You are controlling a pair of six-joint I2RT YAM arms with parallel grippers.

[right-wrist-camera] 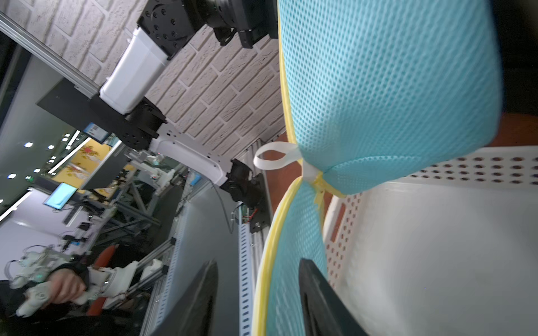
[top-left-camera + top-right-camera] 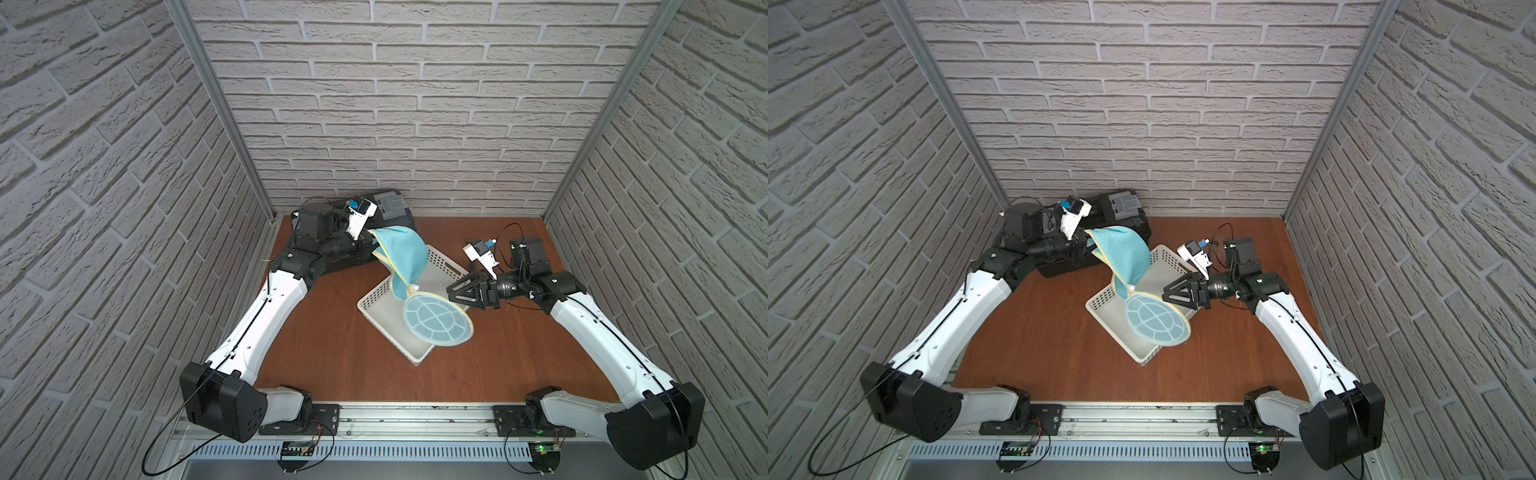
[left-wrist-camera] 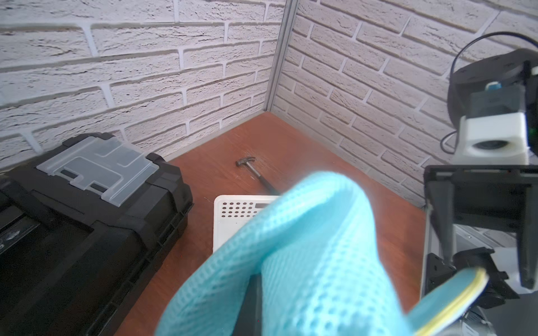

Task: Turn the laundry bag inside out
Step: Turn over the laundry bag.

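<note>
The laundry bag hangs folded from my left gripper alone; my right gripper needs to leave the round end and grab the upper yellow trim (image 2: pixel 387 260) to open it.
The laundry bag (image 2: pixel 405 253) (image 2: pixel 1125 253) is light-blue mesh with yellow trim, and it hangs above the white basket. Its round end (image 2: pixel 436 318) (image 2: pixel 1156 318), with a white spoked-ring pattern, dangles lowest. My left gripper (image 2: pixel 371 243) (image 2: pixel 1090 245) is shut on the bag's upper edge. In the left wrist view the mesh (image 3: pixel 305 261) drapes over the jaws, and one dark finger (image 3: pixel 253 302) shows. My right gripper (image 2: pixel 449 294) (image 2: pixel 1165 294) (image 1: pixel 259 276) is open. The yellow rim (image 1: pixel 267 261) of the round end stands between its fingers. A white loop (image 1: pixel 273 157) sits at the bag's pinched waist.
The white perforated basket (image 2: pixel 415 353) (image 2: pixel 1144 357) (image 3: pixel 230 212) (image 1: pixel 436 261) lies slantwise mid-table under the bag. A black toolbox (image 2: pixel 390 208) (image 2: pixel 1121 208) (image 3: pixel 87 218) stands at the back left by the wall. A small hammer (image 3: pixel 253 168) lies behind the basket. Brick walls close in three sides.
</note>
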